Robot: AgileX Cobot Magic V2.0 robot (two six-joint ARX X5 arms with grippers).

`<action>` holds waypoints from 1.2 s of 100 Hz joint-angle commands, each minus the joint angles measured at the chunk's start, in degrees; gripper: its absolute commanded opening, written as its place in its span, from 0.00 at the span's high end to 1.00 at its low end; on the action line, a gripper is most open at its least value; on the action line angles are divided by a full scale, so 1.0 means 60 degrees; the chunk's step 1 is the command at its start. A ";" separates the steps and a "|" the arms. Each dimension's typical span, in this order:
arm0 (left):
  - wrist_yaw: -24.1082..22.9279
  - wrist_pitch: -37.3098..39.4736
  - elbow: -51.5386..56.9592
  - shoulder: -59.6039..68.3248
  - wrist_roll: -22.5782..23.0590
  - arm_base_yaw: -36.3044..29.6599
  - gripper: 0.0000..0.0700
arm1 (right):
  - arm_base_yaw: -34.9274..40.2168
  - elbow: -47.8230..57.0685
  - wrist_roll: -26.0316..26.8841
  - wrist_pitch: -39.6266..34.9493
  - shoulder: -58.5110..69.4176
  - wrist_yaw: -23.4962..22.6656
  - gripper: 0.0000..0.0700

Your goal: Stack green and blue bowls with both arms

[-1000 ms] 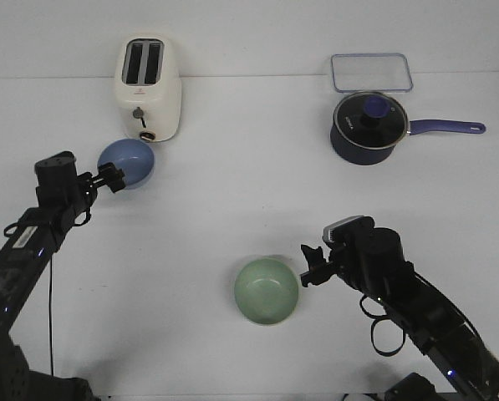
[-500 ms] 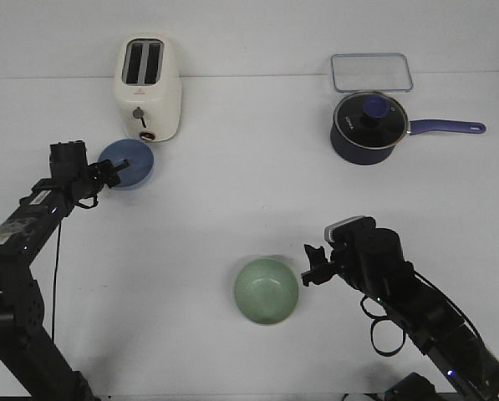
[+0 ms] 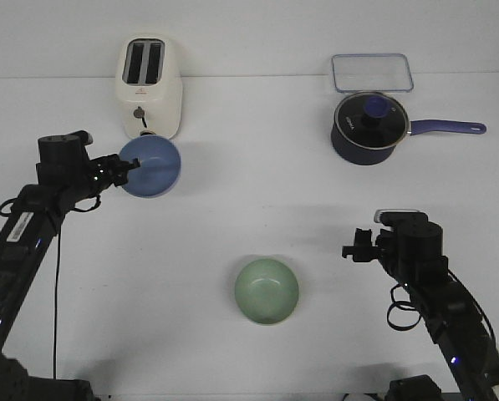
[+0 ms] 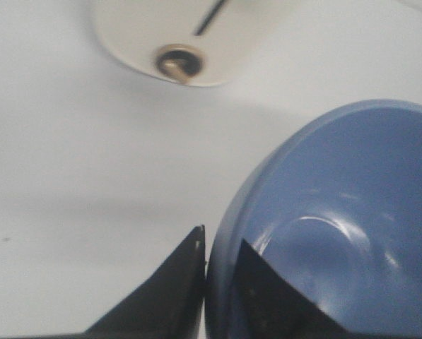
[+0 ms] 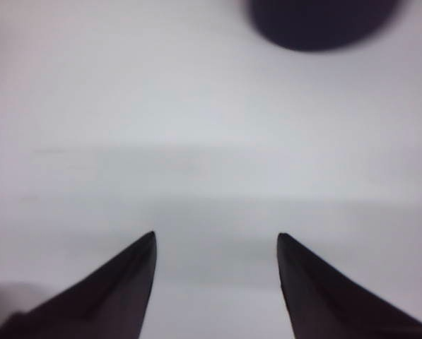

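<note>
I will release the blue bowl from my left gripper inside the green bowl (image 3: 267, 290) at the table's front centre. The blue bowl still hangs in front of the toaster.
The blue bowl (image 3: 152, 166) hangs in the air just in front of the toaster, tilted, its rim pinched by my left gripper (image 3: 129, 166). In the left wrist view one finger sits outside and one inside the blue bowl's (image 4: 338, 226) wall, my left gripper (image 4: 221, 244) shut on it. The green bowl (image 3: 267, 291) sits upright on the table, front centre. My right gripper (image 3: 349, 250) is open and empty, to the right of the green bowl and clear of it. In the right wrist view my right gripper (image 5: 216, 236) shows only bare table between its jaws.
A cream toaster (image 3: 149, 88) stands at the back left, close behind the blue bowl; its knob (image 4: 177, 62) shows in the left wrist view. A dark navy lidded saucepan (image 3: 368, 128) with a handle and a clear tray (image 3: 371, 72) stand at the back right.
My left gripper has lifted the blue bowl and carried it rightward, tilting it. My right gripper has drawn back to the right, away from the green bowl, which has not moved.
</note>
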 commanded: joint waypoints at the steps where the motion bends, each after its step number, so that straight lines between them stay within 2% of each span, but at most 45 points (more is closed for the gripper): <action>1: 0.0175 -0.0109 -0.0342 -0.0321 0.0255 -0.0463 0.98 | -0.0335 -0.0168 -0.0142 0.0124 0.0055 -0.0441 0.49; 13: 0.0379 0.0426 -0.1705 -0.1377 -0.0022 -0.1876 0.98 | -0.0812 -0.0499 -0.0146 0.0120 0.0051 -0.1188 0.49; 26: 0.0466 0.1151 -0.2827 -0.1781 -0.0368 -0.3504 0.98 | -0.0882 -0.0546 -0.0255 0.0138 0.0051 -0.1213 0.49; 41: 0.0455 0.1628 -0.3075 -0.1399 -0.0539 -0.5147 0.98 | -0.0878 -0.0546 -0.0346 0.0153 0.0051 -0.1228 0.49; 56: 0.0186 0.1985 -0.3075 -0.0809 -0.0539 -0.6175 0.98 | -0.0871 -0.0546 -0.0346 0.0146 0.0051 -0.1461 0.49; 72: 0.0000 0.2073 -0.3075 -0.0331 -0.0448 -0.6579 0.97 | -0.0874 -0.0546 -0.0350 0.0113 0.0051 -0.1461 0.49; 74: 0.0000 0.2069 -0.3075 -0.0306 -0.0415 -0.6608 0.95 | -0.0874 -0.0546 -0.0353 0.0117 0.0051 -0.1461 0.49; 77: 0.0000 0.2051 -0.3075 -0.0288 -0.0357 -0.6645 0.87 | -0.0874 -0.0546 -0.0357 0.0120 0.0051 -0.1461 0.49; 87: 0.0004 0.2029 -0.3071 -0.0295 -0.0168 -0.6677 0.44 | -0.0874 -0.0546 -0.0382 0.0153 0.0051 -0.1453 0.49; 91: 0.0004 0.2004 -0.3067 -0.0368 -0.0164 -0.6674 0.35 | -0.0874 -0.0546 -0.0382 0.0160 0.0051 -0.1453 0.49; 108: -0.0197 0.1945 -0.3053 -0.1162 0.0255 -0.6156 0.35 | -0.0874 -0.0546 -0.0426 0.0237 0.0044 -0.1457 0.49; 116: -0.0867 0.1738 -0.3053 -0.1960 0.0601 -0.5646 0.37 | -0.0874 -0.0546 -0.0572 0.0302 -0.0073 -0.1461 0.49; 120: -0.1344 0.1588 -0.3053 -0.2393 0.0834 -0.5355 0.42 | -0.0871 -0.0546 -0.0645 0.0335 -0.0197 -0.1464 0.54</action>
